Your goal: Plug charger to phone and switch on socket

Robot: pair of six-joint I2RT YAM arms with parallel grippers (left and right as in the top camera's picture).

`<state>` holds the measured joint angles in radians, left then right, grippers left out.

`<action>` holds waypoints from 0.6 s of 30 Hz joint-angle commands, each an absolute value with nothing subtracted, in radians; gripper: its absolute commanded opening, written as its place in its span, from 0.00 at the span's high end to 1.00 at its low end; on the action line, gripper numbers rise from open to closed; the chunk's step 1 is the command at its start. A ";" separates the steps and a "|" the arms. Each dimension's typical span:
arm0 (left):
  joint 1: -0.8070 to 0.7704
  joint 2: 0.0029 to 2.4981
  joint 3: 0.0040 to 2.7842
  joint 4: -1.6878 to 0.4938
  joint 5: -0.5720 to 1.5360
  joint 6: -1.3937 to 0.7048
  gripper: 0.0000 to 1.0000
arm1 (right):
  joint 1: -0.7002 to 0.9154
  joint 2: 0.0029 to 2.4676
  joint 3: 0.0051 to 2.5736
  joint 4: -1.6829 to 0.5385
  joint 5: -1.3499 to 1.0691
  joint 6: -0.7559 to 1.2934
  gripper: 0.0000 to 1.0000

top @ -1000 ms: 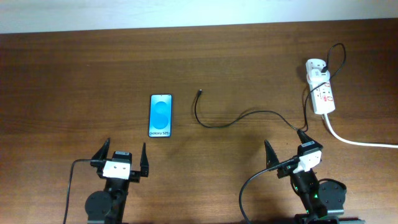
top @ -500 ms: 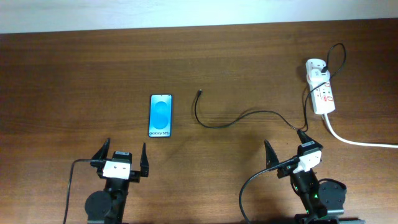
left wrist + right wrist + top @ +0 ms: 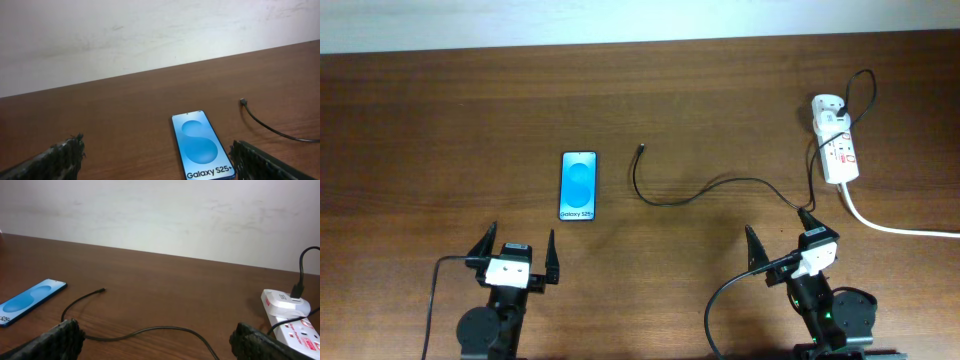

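Note:
The phone is next for my left gripper, which should go to it and close on the middle of its long sides [image 3: 578, 186] [image 3: 199, 142].
The phone [image 3: 578, 186] lies flat on the brown table, blue screen up; it also shows in the left wrist view [image 3: 201, 145] and at the left of the right wrist view [image 3: 31, 300]. The charger cable [image 3: 705, 188] curves from its plug tip [image 3: 640, 149] to the white socket [image 3: 836, 150] at the far right. The tip shows in the left wrist view [image 3: 242, 102] and the right wrist view [image 3: 102, 289]. My left gripper [image 3: 516, 254] is open and empty, just in front of the phone. My right gripper [image 3: 778, 236] is open and empty, in front of the cable's middle.
A thick white cord [image 3: 900, 227] runs from the socket off the right edge. A pale wall [image 3: 150, 35] stands behind the table's far edge. The socket also shows at the right of the right wrist view [image 3: 292, 317].

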<state>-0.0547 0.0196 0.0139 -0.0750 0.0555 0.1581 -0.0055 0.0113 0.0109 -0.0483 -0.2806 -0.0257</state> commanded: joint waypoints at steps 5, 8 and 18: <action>-0.049 0.024 0.009 -0.076 0.067 0.174 0.01 | 0.002 0.010 0.006 -0.053 -0.283 -0.018 0.02; -0.049 0.024 0.009 -0.076 0.067 0.174 0.01 | 0.002 0.010 0.006 -0.053 -0.283 -0.018 0.02; -0.049 0.024 0.009 -0.067 0.075 0.174 0.01 | 0.002 0.010 0.006 -0.053 -0.283 -0.018 0.02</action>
<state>-0.0547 0.0196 0.0139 -0.0746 0.0551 0.1581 -0.0055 0.0113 0.0109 -0.0483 -0.2806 -0.0254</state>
